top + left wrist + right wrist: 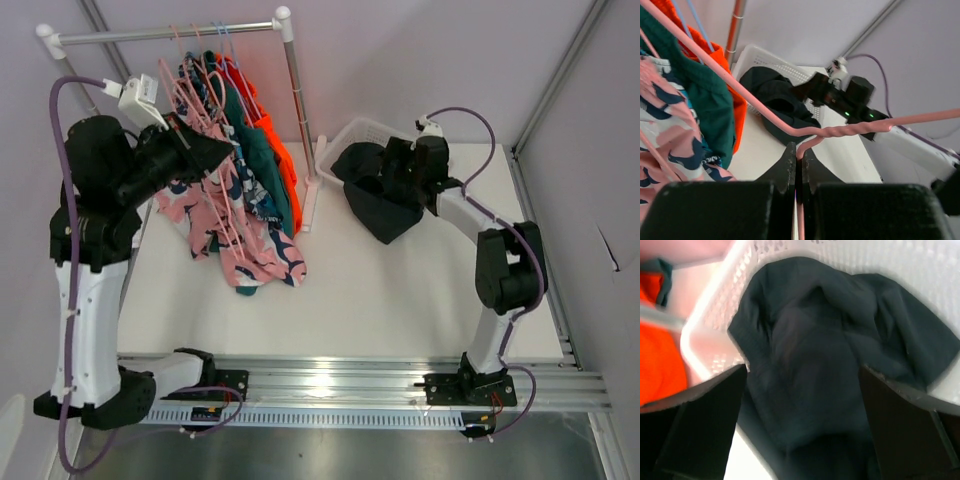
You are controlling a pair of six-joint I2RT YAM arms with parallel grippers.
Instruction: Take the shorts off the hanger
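Observation:
My left gripper needs to let go of the pink hanger on the bare rail [146,35], next to the hanger of the pink shark-print shorts.
Pink shark-print shorts [240,235], teal shorts [262,165] and orange shorts [280,150] hang on pink and blue hangers from the rail [170,34]. My left gripper [205,150] is shut on the wire of a pink hanger [840,131], just below its twisted neck. Black shorts [385,205] lie draped over the rim of the white basket [365,130] onto the table. My right gripper [405,170] is open just above the black shorts [830,355], its fingers [705,425] spread either side of the cloth.
The rack's upright pole [298,110] stands between the hanging clothes and the basket. The white table [400,290] runs forward to a metal rail [350,385]. Grey walls close the back and right.

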